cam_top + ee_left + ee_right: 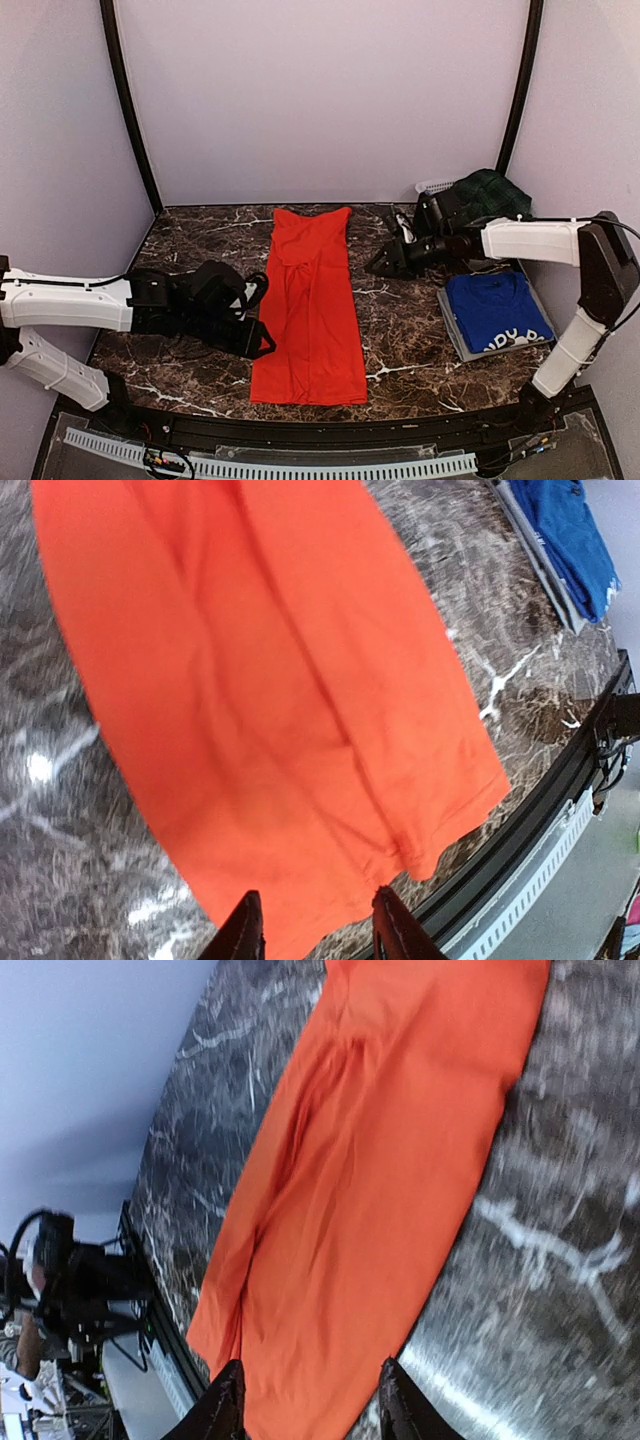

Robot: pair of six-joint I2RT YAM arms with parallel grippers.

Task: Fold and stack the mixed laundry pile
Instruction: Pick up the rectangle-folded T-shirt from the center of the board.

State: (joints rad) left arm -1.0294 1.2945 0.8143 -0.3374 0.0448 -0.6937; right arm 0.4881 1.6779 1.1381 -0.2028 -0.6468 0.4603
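Note:
My left gripper is to go next to the red-orange T-shirt's near hem corner (256,398) (277,952), the one on its own side, and close there.
The red-orange T-shirt (310,310) lies flat in the middle of the table, folded lengthwise into a long strip. My left gripper (264,340) hovers just off its left edge, open and holding nothing. In the left wrist view the shirt's near hem (300,730) fills the frame beyond the left gripper (315,930). My right gripper (376,266) is just off the shirt's right edge near the far end, also open and empty. Its wrist view shows the shirt (380,1180) ahead of the right gripper (310,1405). A folded royal blue T-shirt (497,310) rests on the grey tray. The green tartan skirt (490,190) sits at the back right.
The grey tray (455,338) lies at the right, by the right arm's base. A white slotted basket (432,186) stands in the back right corner under the tartan skirt. Dark marble table (200,245) shows on both sides of the red shirt. A black rail (300,425) runs along the near edge.

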